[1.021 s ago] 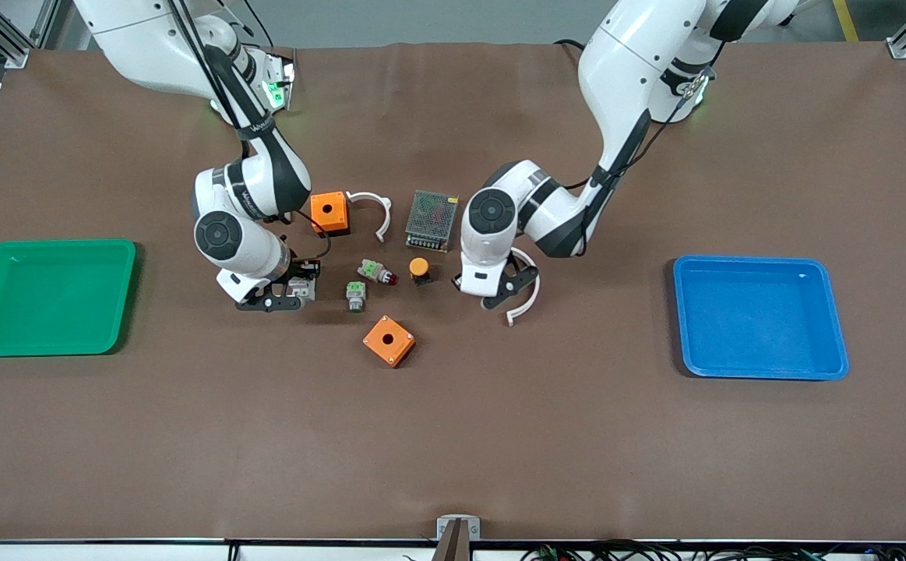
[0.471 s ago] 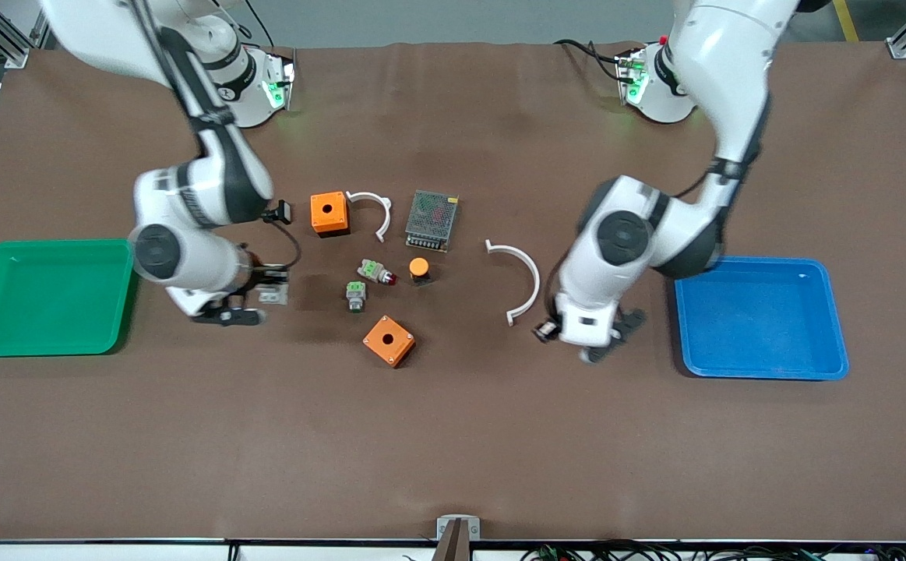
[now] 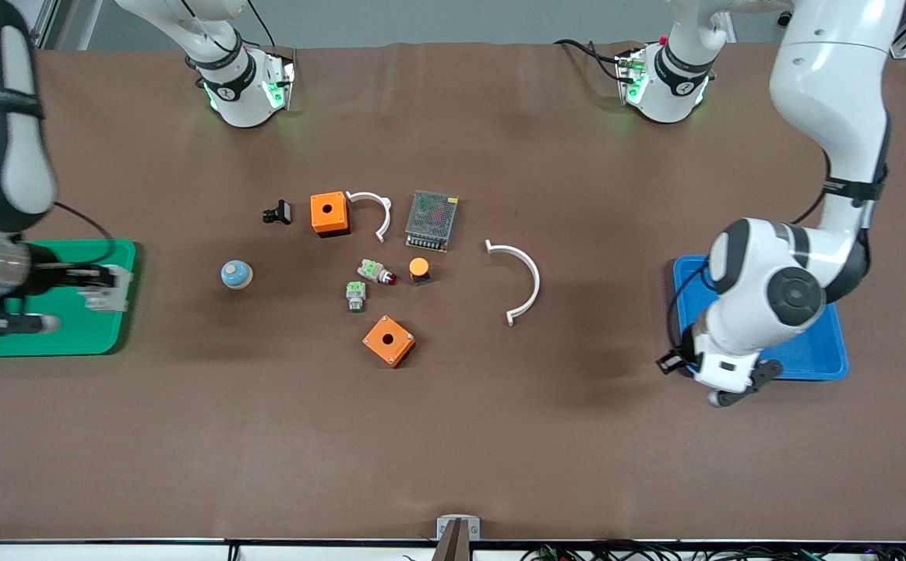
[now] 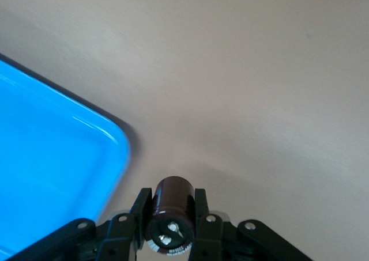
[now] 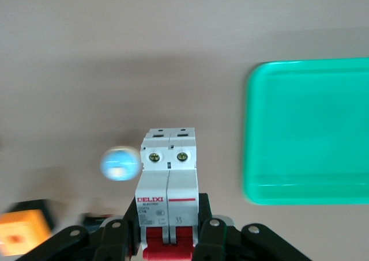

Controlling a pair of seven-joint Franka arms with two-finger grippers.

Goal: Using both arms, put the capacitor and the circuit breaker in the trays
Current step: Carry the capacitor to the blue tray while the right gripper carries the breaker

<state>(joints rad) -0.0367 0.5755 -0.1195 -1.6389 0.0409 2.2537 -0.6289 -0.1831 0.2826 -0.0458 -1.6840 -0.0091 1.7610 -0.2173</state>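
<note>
I need to release the capacitor, now held beside the blue tray, from my left gripper on the bottom of the blue tray (image 3: 763, 319), near its middle.
My right gripper (image 3: 79, 294) is shut on the circuit breaker (image 3: 107, 291), a white-grey block with red levers. It holds it in the air over the inner edge of the green tray (image 3: 1, 343). In the right wrist view the circuit breaker (image 5: 168, 174) sits between the fingers, with the green tray (image 5: 311, 134) beside it. My left gripper (image 3: 713, 382) hangs over the mat at the blue tray's (image 3: 819, 366) camera-side corner. In the left wrist view it (image 4: 171, 202) is shut on the capacitor (image 4: 173, 199), a small dark cylinder, beside the blue tray (image 4: 52, 169). The capacitor is hidden in the front view.
Mid-table lie a blue-domed round part (image 3: 236, 274), a black clip (image 3: 277, 212), two orange boxes (image 3: 329, 213) (image 3: 389, 340), two white arcs (image 3: 371, 210) (image 3: 527, 280), a mesh-topped supply (image 3: 431, 220), two green-topped parts (image 3: 377, 271) (image 3: 355, 296) and an orange-capped button (image 3: 419, 269).
Both arms swung outward from the middle with their parts: the right to the green tray, the left to the blue tray. The blue-domed part and black clip now show.
</note>
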